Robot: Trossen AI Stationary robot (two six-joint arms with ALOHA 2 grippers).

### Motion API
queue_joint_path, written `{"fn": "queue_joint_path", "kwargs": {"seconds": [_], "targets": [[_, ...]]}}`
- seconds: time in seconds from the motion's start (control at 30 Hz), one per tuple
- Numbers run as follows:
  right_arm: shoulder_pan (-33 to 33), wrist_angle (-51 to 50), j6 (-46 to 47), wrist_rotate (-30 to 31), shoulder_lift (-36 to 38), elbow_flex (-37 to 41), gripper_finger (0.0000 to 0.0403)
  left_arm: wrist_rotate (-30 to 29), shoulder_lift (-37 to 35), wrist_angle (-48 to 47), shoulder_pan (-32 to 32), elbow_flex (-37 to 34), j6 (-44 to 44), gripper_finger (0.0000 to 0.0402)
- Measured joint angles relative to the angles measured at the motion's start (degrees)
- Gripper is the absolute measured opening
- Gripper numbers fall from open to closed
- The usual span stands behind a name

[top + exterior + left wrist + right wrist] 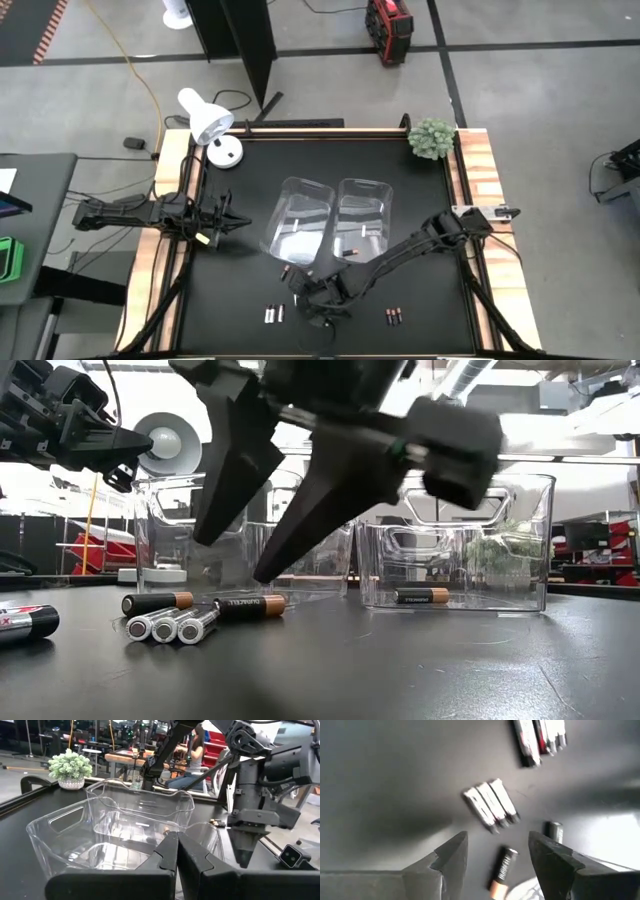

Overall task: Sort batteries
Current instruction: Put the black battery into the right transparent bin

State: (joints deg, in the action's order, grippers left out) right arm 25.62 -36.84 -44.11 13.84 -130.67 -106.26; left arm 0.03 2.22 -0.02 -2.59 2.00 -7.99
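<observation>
I need to close my left gripper on the dark body of the copper-ended battery (284, 274) that lies by the near edge of the bin closest to that gripper.
My right gripper (497, 837) is open and points down near the table's near edge, in front of the bins (308, 298). Its fingers stand on either side of a dark battery with a copper end (502, 870), just above it (250, 605), touching nothing. Three white batteries (490, 805) lie side by side close by (170, 625), with another dark copper-ended one (155, 601) behind them. More batteries (540, 735) lie farther off. One dark battery (420, 596) rests on a bin's floor. My left gripper (176, 840) is shut and hovers at the table's left (238, 222).
Two clear plastic bins (295, 225) (362, 215) stand side by side mid-table, just beyond the right gripper. A white lamp (205, 120) sits at the far-left corner and a small green plant (432, 138) at the far right. A dark battery pair (393, 318) lies near the near edge.
</observation>
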Motion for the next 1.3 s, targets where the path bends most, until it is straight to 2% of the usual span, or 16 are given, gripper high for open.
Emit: {"fn": "queue_joint_path", "kwargs": {"seconds": [0.23, 0.37, 0.53, 0.63, 0.73, 0.97, 1.1, 1.2, 1.3], "targets": [[-0.8, 1.1, 0.2, 1.9, 0.0, 0.0, 0.0224, 0.0, 0.0, -0.9, 0.0, 0.0, -3.1, 0.0000], [1.2, 2.5, 0.2, 10.4, 0.1, -0.8, 0.0224, 0.6, 0.0, -1.7, -1.1, 0.1, -8.0, 0.0000], [4.3, 2.5, 1.0, 23.0, 0.2, -5.8, 0.0224, 0.8, 1.5, -0.8, -7.0, 0.0, -11.7, 0.0000], [5.8, 0.3, 2.1, 30.0, 0.2, -9.8, 0.0224, -0.2, 3.7, 2.1, -11.1, 0.2, -12.1, 0.0000], [6.3, -5.4, 6.2, 35.3, 0.7, -13.7, 0.0224, -1.8, 7.1, 5.0, -15.5, 3.8, -10.8, 0.0000], [5.7, -17.0, 22.5, 36.5, 5.2, -15.5, 0.0223, -11.2, 22.8, 6.9, -25.6, 16.9, 1.5, 0.0000], [5.7, -20.3, 28.9, 35.2, 7.5, -15.5, 0.0223, -13.5, 34.5, 6.2, -28.6, 25.9, 7.0, 0.0000], [5.7, -22.8, 33.2, 34.3, 9.2, -15.0, 0.0223, -17.0, 43.4, 3.0, -30.7, 31.6, 7.7, 0.0005], [6.1, -25.2, 37.5, 34.2, 10.9, -13.7, 0.0223, -21.1, 52.0, -1.1, -33.3, 36.3, 5.1, 0.0031]]}}
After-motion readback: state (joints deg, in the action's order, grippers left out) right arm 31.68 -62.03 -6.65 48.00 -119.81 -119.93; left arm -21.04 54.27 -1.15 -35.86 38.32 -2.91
